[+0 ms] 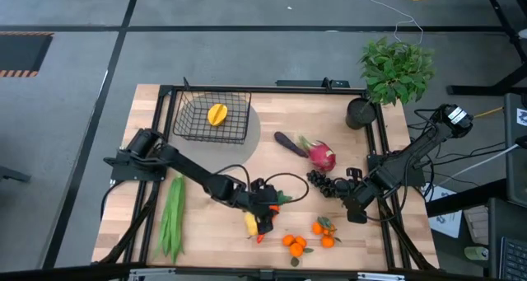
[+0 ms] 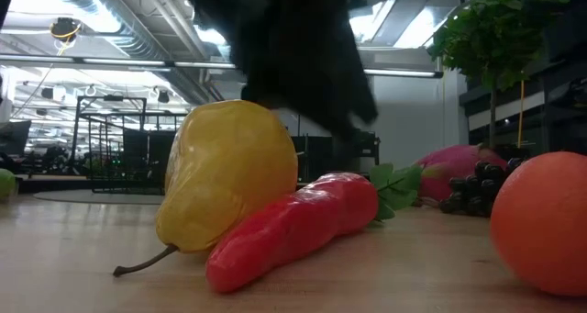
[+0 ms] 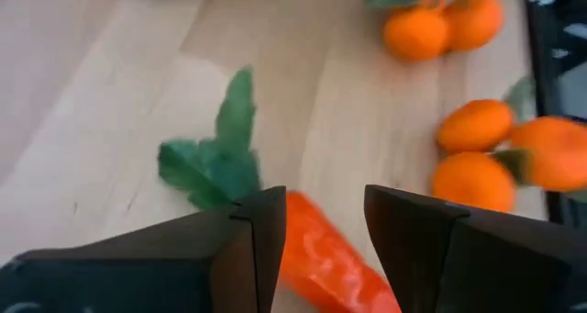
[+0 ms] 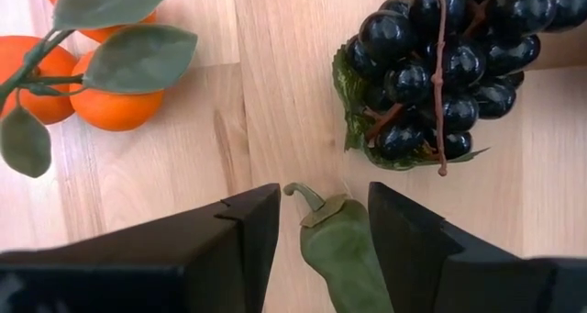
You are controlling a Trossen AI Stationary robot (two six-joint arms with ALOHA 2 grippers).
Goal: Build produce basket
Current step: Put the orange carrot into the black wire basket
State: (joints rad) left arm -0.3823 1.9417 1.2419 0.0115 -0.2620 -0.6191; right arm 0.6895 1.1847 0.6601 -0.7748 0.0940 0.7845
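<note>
The carrot's green leaves (image 1: 282, 199) (image 3: 223, 170), just above its orange body, are the next place my left gripper will go to and close on.
The black wire basket (image 1: 212, 120) stands at the table's far left with a star fruit (image 1: 216, 114) inside. Near the front edge a carrot (image 2: 293, 226) lies with its tip on the table, leaning on a yellow pear (image 2: 225, 175). My left gripper (image 3: 326, 217) hangs open over the carrot (image 3: 321, 258), one finger on either side, slanting down. At the right, my right gripper (image 4: 324, 207) points down, open, astride a small green pepper (image 4: 344, 258) lying on the wood next to the dark grapes (image 4: 440, 65).
Oranges (image 1: 295, 244) lie at the front edge, right of the carrot. Long green beans (image 1: 171, 215) lie at the front left. An eggplant (image 1: 288, 142) and a pink dragon fruit (image 1: 321, 156) are mid-table. A potted plant (image 1: 397, 69) in a dark pot stands at the far right.
</note>
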